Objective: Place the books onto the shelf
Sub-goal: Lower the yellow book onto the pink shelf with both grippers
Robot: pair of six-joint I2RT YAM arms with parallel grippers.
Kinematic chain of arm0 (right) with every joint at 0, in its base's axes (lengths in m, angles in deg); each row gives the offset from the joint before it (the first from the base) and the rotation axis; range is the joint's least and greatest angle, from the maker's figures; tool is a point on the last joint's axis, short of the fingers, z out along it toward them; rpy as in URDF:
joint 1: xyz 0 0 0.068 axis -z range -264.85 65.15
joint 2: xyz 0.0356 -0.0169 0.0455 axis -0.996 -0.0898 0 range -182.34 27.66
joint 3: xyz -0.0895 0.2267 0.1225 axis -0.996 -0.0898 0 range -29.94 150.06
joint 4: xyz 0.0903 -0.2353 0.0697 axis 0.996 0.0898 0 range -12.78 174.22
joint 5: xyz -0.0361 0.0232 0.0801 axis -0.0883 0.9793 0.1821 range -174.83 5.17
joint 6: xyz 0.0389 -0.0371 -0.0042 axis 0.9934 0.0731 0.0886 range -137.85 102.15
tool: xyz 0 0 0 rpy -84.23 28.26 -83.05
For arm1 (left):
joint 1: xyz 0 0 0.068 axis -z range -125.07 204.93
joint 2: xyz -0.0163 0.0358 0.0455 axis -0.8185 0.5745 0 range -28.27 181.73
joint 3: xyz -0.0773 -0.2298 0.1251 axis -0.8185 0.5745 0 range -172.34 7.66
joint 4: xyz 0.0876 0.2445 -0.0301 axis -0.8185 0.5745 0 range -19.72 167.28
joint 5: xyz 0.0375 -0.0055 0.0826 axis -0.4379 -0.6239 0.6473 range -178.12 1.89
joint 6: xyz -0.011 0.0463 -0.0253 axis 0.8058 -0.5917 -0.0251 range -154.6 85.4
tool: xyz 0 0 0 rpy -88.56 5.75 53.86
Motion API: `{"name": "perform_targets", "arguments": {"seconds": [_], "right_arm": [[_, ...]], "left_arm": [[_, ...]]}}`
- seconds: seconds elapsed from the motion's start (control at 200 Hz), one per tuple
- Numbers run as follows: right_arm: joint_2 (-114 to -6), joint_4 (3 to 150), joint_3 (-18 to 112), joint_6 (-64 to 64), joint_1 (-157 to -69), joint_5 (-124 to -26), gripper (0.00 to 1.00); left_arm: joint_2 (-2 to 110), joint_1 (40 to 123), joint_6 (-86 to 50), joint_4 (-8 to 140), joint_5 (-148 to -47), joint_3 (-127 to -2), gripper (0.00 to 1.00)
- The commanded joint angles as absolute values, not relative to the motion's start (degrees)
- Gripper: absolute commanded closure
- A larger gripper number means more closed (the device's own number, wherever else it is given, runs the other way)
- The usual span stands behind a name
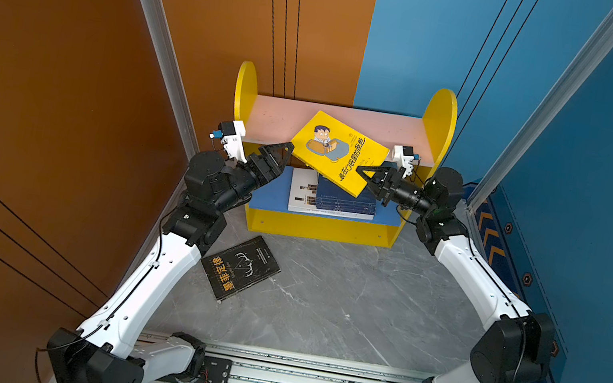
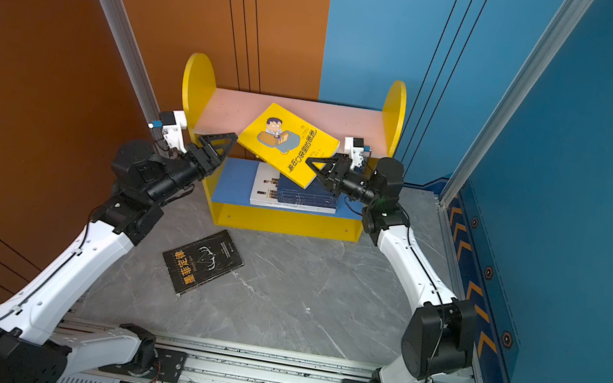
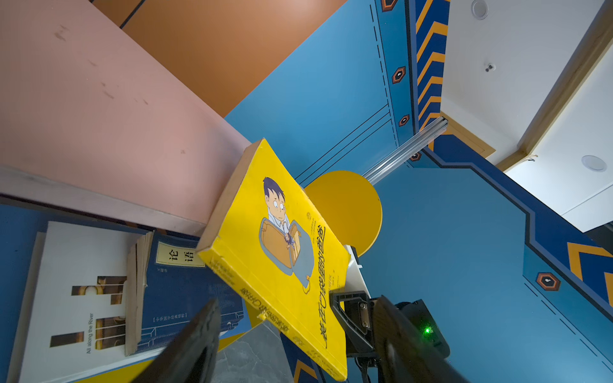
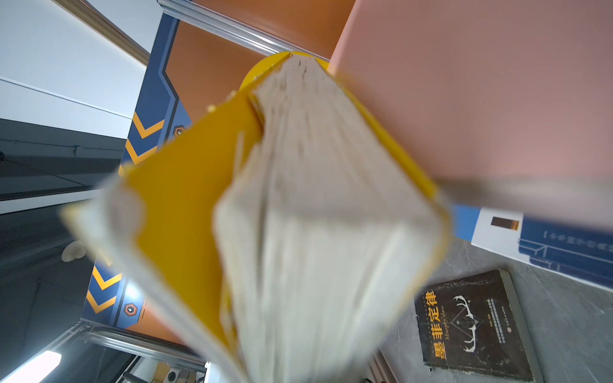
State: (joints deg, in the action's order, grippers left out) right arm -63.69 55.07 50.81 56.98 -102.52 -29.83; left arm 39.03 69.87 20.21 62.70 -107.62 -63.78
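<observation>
My left gripper needs to take the book's free edge (image 2: 247, 129) to level the yellow book onto the pink upper board, as it hangs tilted from my right gripper.
The yellow book with a cartoon man (image 1: 339, 151) (image 2: 287, 143) (image 3: 278, 252) hangs tilted over the shelf (image 1: 244, 98). One corner is above the pink upper board (image 1: 279, 116). My right gripper (image 1: 363, 170) (image 2: 312, 160) is shut on its right edge; the right wrist view shows mostly its blurred page edges (image 4: 315, 215). My left gripper (image 1: 286, 155) (image 2: 230, 146) (image 3: 297, 301) is open just beside the book's left corner. A white book (image 1: 301, 191) and navy books (image 1: 345, 203) lie flat on the blue lower board (image 1: 270, 195). A black book with orange characters (image 1: 240, 268) (image 4: 474, 321) lies on the tabletop.
The grey marble tabletop (image 1: 341, 299) spreads in front of the shelf. Orange and blue walls with aluminium posts (image 1: 155, 28) close in behind and at both sides. A metal rail (image 1: 307, 378) carrying both arm bases runs along the front edge.
</observation>
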Motion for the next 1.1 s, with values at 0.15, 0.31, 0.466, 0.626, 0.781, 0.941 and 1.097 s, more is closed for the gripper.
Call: {"name": "perform_targets", "arguments": {"seconds": [0.15, 0.31, 0.466, 0.626, 0.781, 0.941, 1.097], "right_arm": [[-64.4, 55.51, 54.5, 55.79, -101.82, -24.94, 0.79], [-64.89, 55.0, 54.76, 56.7, -101.64, -24.11, 0.79], [-65.04, 54.02, 54.3, 57.94, -101.07, -23.37, 0.79], [-65.05, 52.64, 54.67, 59.21, -101.02, -22.63, 0.79], [-65.0, 51.23, 54.7, 61.02, -100.6, -22.81, 0.79], [-64.66, 50.52, 54.94, 61.36, -100.48, -25.3, 0.8], [-65.0, 49.5, 55.77, 61.05, -101.04, -30.08, 0.8]], "left_arm": [[42.67, 69.21, 18.29, 67.08, -113.85, -67.83, 0.31], [43.95, 69.03, 17.79, 67.82, -113.57, -68.01, 0.33], [44.7, 68.76, 17.58, 67.6, -113.16, -67.84, 0.35], [46.62, 68.07, 21.97, 59.66, -114.6, -65.85, 0.4], [48.87, 67.55, 27.55, 50.3, -116.77, -64.61, 0.63], [48.8, 68.18, 27.58, 49.81, -115.41, -64.4, 0.82], [47.97, 69.32, 27.72, 49.3, -112.88, -64.02, 0.98]]}}
